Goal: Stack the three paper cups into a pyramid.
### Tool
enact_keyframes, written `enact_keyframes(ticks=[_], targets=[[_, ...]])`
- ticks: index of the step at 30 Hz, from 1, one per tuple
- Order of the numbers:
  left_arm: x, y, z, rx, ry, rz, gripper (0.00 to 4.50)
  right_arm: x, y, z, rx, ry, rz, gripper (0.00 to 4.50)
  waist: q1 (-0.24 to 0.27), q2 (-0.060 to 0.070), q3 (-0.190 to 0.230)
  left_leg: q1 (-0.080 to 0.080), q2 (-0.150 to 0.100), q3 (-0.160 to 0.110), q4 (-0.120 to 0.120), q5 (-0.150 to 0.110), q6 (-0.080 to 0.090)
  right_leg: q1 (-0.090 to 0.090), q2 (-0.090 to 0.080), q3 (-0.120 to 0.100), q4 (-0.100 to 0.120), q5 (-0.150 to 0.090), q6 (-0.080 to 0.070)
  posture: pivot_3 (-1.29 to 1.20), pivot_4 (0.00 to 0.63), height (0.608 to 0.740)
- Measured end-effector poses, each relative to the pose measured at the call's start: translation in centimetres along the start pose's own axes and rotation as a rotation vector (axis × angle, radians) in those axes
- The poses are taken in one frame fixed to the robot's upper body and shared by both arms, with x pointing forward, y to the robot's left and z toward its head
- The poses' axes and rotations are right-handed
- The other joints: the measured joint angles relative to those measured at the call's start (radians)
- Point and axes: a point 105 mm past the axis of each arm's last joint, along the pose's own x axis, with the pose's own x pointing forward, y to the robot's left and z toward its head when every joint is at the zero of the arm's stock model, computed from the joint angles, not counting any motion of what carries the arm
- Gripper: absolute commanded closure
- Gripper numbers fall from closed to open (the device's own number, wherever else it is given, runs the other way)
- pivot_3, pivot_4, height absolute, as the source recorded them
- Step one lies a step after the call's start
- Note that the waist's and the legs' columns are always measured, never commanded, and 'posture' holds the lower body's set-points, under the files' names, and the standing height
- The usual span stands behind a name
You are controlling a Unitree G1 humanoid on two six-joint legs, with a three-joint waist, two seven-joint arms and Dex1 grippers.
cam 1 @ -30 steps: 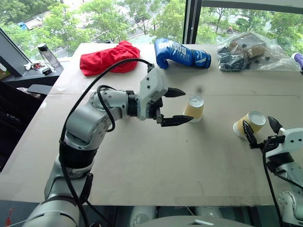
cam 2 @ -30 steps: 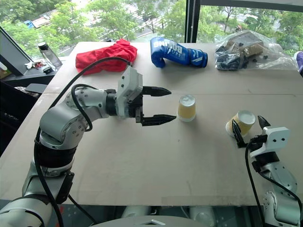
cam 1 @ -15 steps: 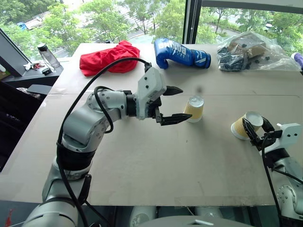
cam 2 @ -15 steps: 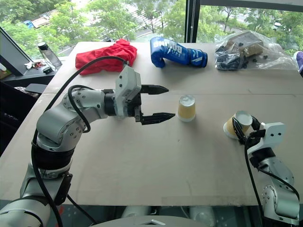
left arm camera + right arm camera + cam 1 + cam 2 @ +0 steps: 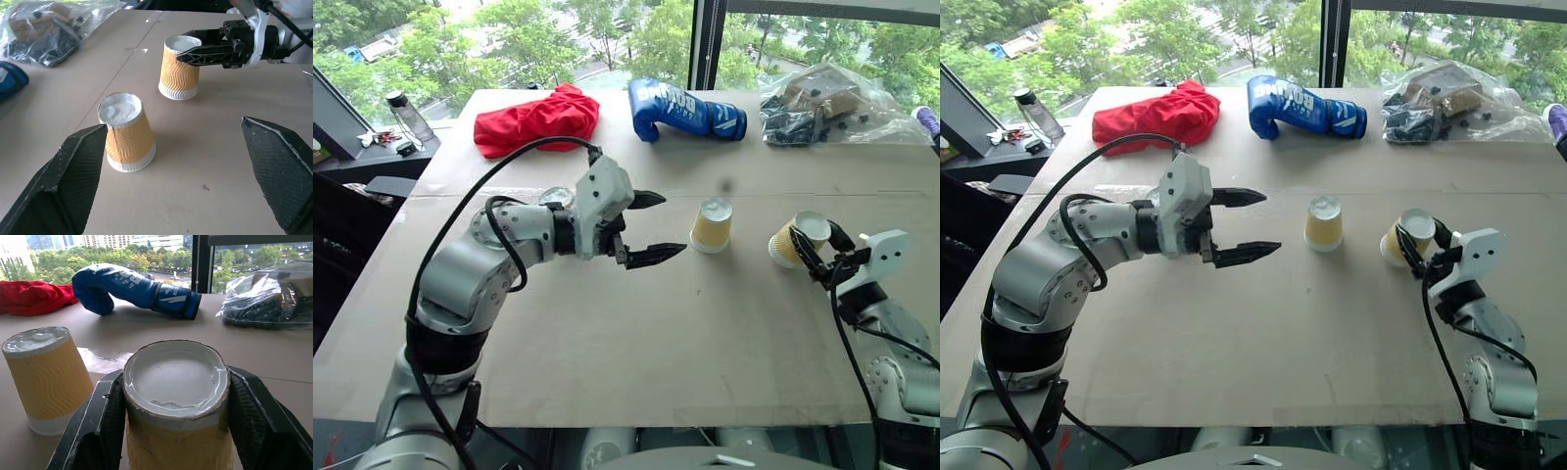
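Note:
The robot's left gripper needs to next move to the paper cup (image 5: 556,197) nearest the red cloth, partly behind the robot's left arm, and close around the cup's yellow side.
All three paper cups show, one mostly hidden behind my left arm, the other two tan with ribbed sides and white bases up. One cup (image 5: 711,224) stands upside down at the middle of the table, also in the left wrist view (image 5: 124,132). My left gripper (image 5: 672,225) hangs open just to its left, with nothing between its fingers (image 5: 73,176). To the right, the second cup (image 5: 788,240) leans a little, and my right gripper (image 5: 1418,245) is shut on it near its base. The right wrist view shows this cup (image 5: 176,382) between both fingers (image 5: 105,426). I cannot tell whether its rim touches the table.
A red cloth (image 5: 538,117), a blue boxing glove (image 5: 685,110) and a clear plastic bag of dark parts (image 5: 822,106) lie along the far edge of the table (image 5: 636,352). A bottle (image 5: 403,113) stands on a side shelf at the far left.
My right gripper has shut on the right-hand cup and carried it left, toward the middle cup. My left gripper has drawn back to the left, away from the middle cup, still open.

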Motion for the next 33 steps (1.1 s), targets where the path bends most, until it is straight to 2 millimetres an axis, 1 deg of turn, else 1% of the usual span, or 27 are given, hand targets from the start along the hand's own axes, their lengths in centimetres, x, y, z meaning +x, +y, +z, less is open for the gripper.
enact_keyframes(ticks=[2,5,10,15,17,18,19,20,22,25,28,30,31,33], targets=[[-0.6,0.2,-0.3,-0.004,0.013,0.034,0.0,1.2,1.1,-0.5,0.016,0.005,0.041,2.38,0.002,-0.001,0.001,0.0,0.0,0.0,0.0,0.0,0.0,0.0,0.0,0.0,0.0,0.0,0.0,0.0,0.15,0.74],[-0.8,0.2,-0.6,-0.007,0.022,0.05,0.0,2.0,1.7,-0.9,0.017,0.018,0.058,2.38,0.006,-0.002,0.002,-0.001,0.0,-0.001,0.0,0.0,0.0,0.0,-0.001,0.001,-0.001,0.0,0.0,0.0,0.15,0.74],[-0.8,-0.2,-0.2,0.005,0.013,0.053,0.0,2.7,2.0,-1.5,0.017,0.042,0.074,2.38,0.002,-0.003,0.002,-0.001,0.0,-0.001,0.0,0.001,-0.002,0.0,0.0,0.001,0.0,0.0,0.0,0.0,0.15,0.74],[-1.0,-0.2,-0.2,0.001,0.014,0.073,0.0,2.9,2.3,-1.5,0.025,0.056,0.089,2.38,0.0,-0.003,0.002,-0.001,0.0,-0.001,0.0,0.001,-0.001,0.0,0.0,0.001,0.0,0.0,0.0,0.0,0.15,0.74],[-1.2,-0.1,-0.1,0.001,0.014,0.084,0.0,3.0,2.5,-1.5,0.026,0.058,0.094,1.34,0.0,-0.003,0.002,-0.001,0.0,-0.001,0.0,0.001,-0.001,0.0,0.0,0.001,0.0,0.0,0.0,0.0,0.15,0.74],[-1.2,-0.1,-0.1,0.002,0.013,0.09,0.0,3.0,2.5,-1.6,0.029,0.058,0.094,1.03,0.0,-0.003,0.002,-0.001,0.0,-0.001,0.0,0.001,-0.001,0.0,0.0,0.001,0.0,0.0,0.0,0.0,0.15,0.74],[-1.2,-0.1,-0.1,0.001,0.011,0.091,0.0,3.1,2.6,-1.6,0.033,0.06,0.095,0.41,0.0,-0.003,0.003,-0.001,0.0,-0.001,0.0,0.001,-0.001,0.0,0.0,0.001,0.0,0.0,0.0,0.0,0.15,0.74],[-1.2,-0.1,-0.1,0.002,0.01,0.093,0.0,3.1,2.9,-1.7,0.041,0.058,0.098,0.05,0.0,-0.003,0.003,-0.001,0.0,-0.001,0.0,0.001,-0.001,0.0,0.0,0.001,0.0,0.0,0.0,0.0,0.15,0.74],[-1.2,-0.1,0.2,0.006,-0.006,0.114,0.0,3.2,3.1,-1.6,0.048,0.048,0.108,0.05,0.001,-0.003,0.003,-0.001,0.0,-0.001,0.0,0.001,-0.001,0.0,0.0,0.001,0.0,0.0,0.0,0.0,0.15,0.74],[-1.3,0.0,0.3,-0.001,-0.03,0.161,0.0,3.2,3.0,-1.1,0.046,0.025,0.121,0.05,0.001,-0.004,0.004,-0.001,0.0,-0.001,0.0,0.001,-0.001,0.0,0.0,0.001,0.0,0.0,0.0,0.0,0.15,0.74],[-2.0,0.4,0.2,-0.016,-0.065,0.254,0.0,2.7,2.4,0.1,0.053,-0.017,0.157,0.05,0.001,-0.004,0.004,-0.001,0.0,-0.001,0.0,0.001,-0.001,0.0,0.0,0.001,0.0,0.0,0.0,0.0,0.15,0.74],[-2.3,0.5,0.2,-0.027,-0.091,0.299,0.0,2.4,2.0,0.5,0.049,-0.026,0.17,0.05,0.001,-0.004,0.004,-0.001,0.001,-0.001,0.0,0.0,-0.001,0.0,0.0,0.001,0.0,0.0,0.0,0.0,0.15,0.74],[-2.6,0.8,0.1,-0.049,-0.151,0.391,0.0,1.9,2.0,0.8,0.051,-0.033,0.208,0.05,0.002,-0.004,0.004,-0.001,0.001,-0.001,-0.001,0.0,0.0,0.0,-0.001,0.002,-0.001,0.0,0.0,0.0,0.15,0.74],[-3.1,1.1,-0.9,-0.098,-0.2,0.522,0.0,1.3,1.8,1.4,0.045,-0.048,0.248,0.05,0.001,-0.005,0.005,-0.001,0.001,0.0,-0.001,0.0,0.0,0.0,-0.001,0.002,-0.001,0.0,0.0,0.0,0.15,0.74]])
